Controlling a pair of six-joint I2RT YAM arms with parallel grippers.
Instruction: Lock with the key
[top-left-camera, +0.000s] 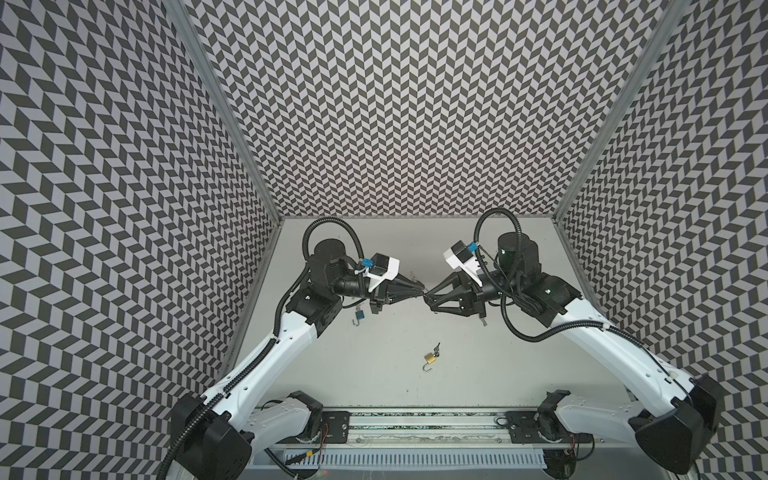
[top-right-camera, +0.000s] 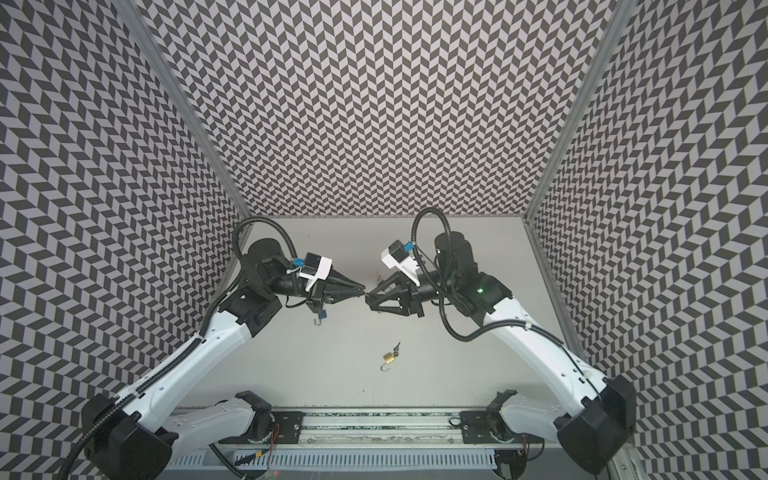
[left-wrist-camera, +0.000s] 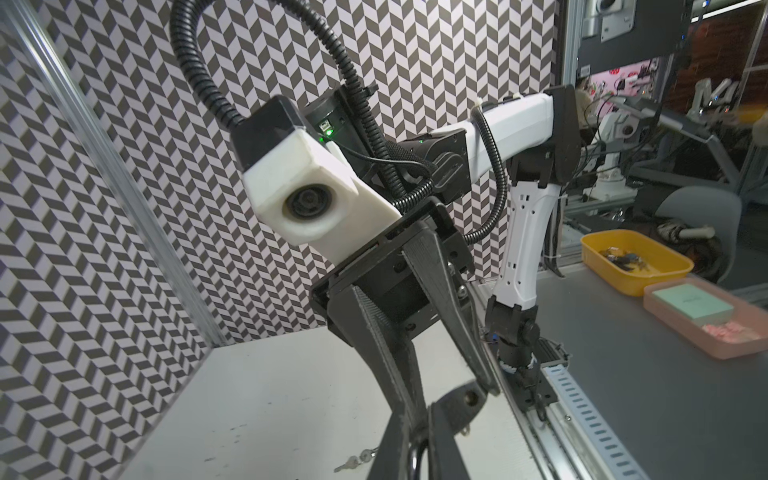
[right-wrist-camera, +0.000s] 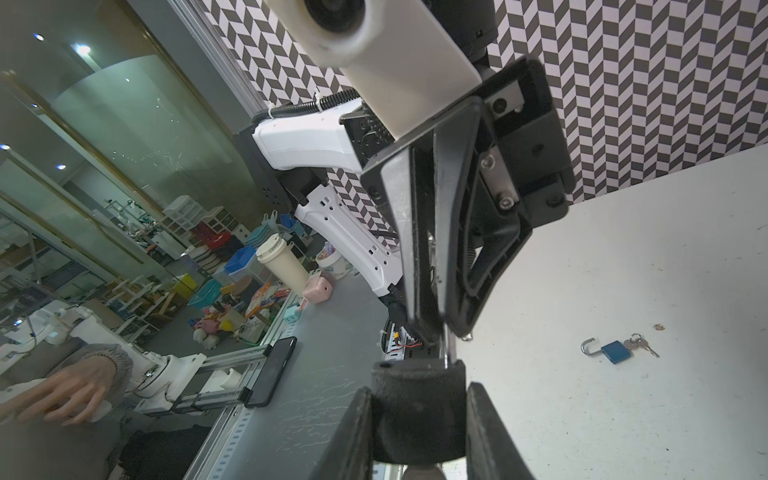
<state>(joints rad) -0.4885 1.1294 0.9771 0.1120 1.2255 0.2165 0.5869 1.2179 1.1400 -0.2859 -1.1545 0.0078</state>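
My right gripper is holding the black padlock by its narrow edges, so it should open, turn and grip the padlock's flat sides (right-wrist-camera: 418, 416) before it presses the shackle in.
My two grippers meet tip to tip above the middle of the table. The right gripper (top-left-camera: 429, 293) (right-wrist-camera: 417, 415) is shut on the body of a black padlock (right-wrist-camera: 415, 411) (left-wrist-camera: 459, 403). One shackle hole in its top is empty. The silver shackle (right-wrist-camera: 451, 349) (left-wrist-camera: 415, 457) rises from the other side into the left gripper (top-left-camera: 421, 290) (left-wrist-camera: 420, 413), which is shut on it. Whether a key sits in the black padlock I cannot tell.
A blue padlock (top-left-camera: 360, 316) (right-wrist-camera: 616, 351) with keys lies open under the left wrist. A brass padlock (top-left-camera: 431, 357) (top-right-camera: 388, 356) with keys lies open nearer the front. Silver keys (left-wrist-camera: 356, 459) rest on the table. Patterned walls enclose three sides. A rail (top-left-camera: 415, 419) runs along the front.
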